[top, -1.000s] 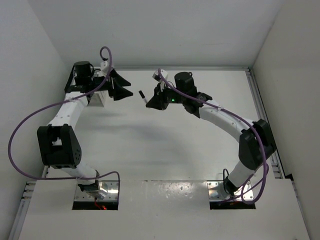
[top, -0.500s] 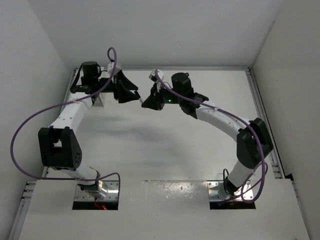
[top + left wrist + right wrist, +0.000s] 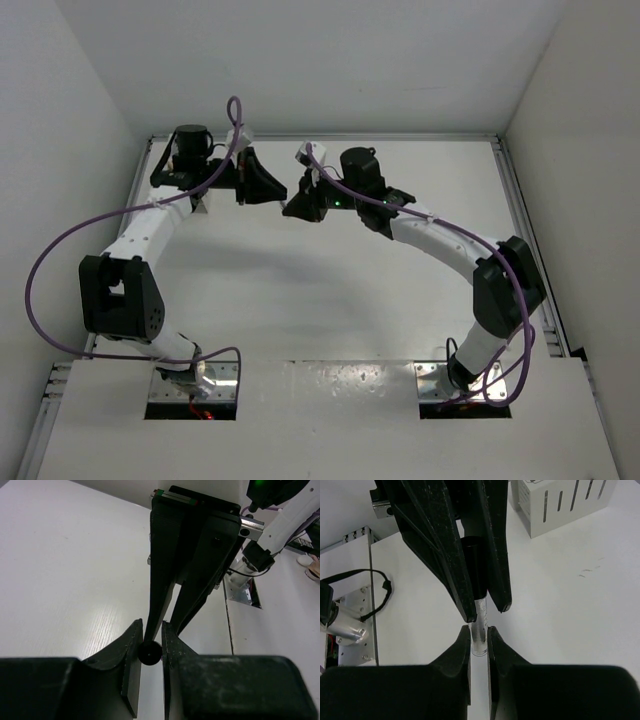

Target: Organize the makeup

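Next, I open my left gripper to let go of the slim makeup stick, now hanging between my two grippers, inside the back part of the white slatted box (image 3: pixel 185 148).
A slim makeup stick hangs in the air between my two grippers at the back middle of the table. Its clear end (image 3: pixel 479 630) is pinched by my right gripper (image 3: pixel 479 632), which is shut on it. Its black capped part (image 3: pixel 472 565) runs up between the fingers of my left gripper. In the left wrist view the stick's round black end (image 3: pixel 149 653) sits squeezed between both jaws of my left gripper (image 3: pixel 151 632). From above, the left gripper (image 3: pixel 276 191) and right gripper (image 3: pixel 291 205) meet tip to tip and hide the stick.
The white slatted box (image 3: pixel 560 505) stands on the table just left of the left gripper. A metal mount with a black cable (image 3: pixel 350 605) lies off to the side in the right wrist view. A rail (image 3: pixel 520 220) runs along the table's right edge.
My left arm swung right to meet the right gripper, and its wide-open jaws closed onto the stick's black end. The right gripper shifted slightly left, still holding the stick.
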{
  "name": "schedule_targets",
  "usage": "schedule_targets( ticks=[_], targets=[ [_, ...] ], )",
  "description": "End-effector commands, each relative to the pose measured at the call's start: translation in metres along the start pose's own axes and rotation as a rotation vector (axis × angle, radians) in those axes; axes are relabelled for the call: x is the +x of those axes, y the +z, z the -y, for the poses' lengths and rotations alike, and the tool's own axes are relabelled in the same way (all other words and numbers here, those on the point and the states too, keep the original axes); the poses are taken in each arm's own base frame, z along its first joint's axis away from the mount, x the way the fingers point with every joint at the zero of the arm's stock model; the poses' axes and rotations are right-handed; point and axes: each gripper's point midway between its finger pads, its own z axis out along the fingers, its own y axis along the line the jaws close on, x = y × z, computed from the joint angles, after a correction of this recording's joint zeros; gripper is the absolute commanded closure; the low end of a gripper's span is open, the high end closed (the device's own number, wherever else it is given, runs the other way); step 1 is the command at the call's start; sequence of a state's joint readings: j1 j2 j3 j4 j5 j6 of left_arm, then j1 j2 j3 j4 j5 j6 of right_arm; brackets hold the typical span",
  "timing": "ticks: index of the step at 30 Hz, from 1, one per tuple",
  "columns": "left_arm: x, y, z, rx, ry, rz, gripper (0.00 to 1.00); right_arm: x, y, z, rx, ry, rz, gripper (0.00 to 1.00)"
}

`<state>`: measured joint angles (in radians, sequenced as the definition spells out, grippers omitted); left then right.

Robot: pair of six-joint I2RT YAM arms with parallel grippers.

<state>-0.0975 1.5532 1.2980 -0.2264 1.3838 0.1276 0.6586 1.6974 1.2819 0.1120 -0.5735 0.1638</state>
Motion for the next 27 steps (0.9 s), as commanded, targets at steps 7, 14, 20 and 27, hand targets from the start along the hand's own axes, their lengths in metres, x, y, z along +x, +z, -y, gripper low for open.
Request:
schedule_targets(
  ticks=[7, 14, 20, 27],
  targets=[
    [-0.013, -0.002, -0.012, -0.106, 0.077, 0.001, 1.0, -0.01, -0.007, 0.019, 0.149, 0.008, 0.022, 0.0],
    [-0.039, -0.055, -0.105, -0.568, 0.164, 0.045, 1.0, 0.017, -0.027, 0.062, 0.404, 0.053, -0.092, 0.0],
    [-0.067, -0.174, -0.215, -1.216, 0.302, 0.048, 1.0, 0.037, -0.038, 0.076, 0.451, 0.072, -0.152, 0.0],
    [-0.074, -0.271, -0.289, -1.49, 0.336, 0.081, 1.0, 0.052, -0.037, 0.087, 0.455, 0.101, -0.215, 0.0]
  ],
)
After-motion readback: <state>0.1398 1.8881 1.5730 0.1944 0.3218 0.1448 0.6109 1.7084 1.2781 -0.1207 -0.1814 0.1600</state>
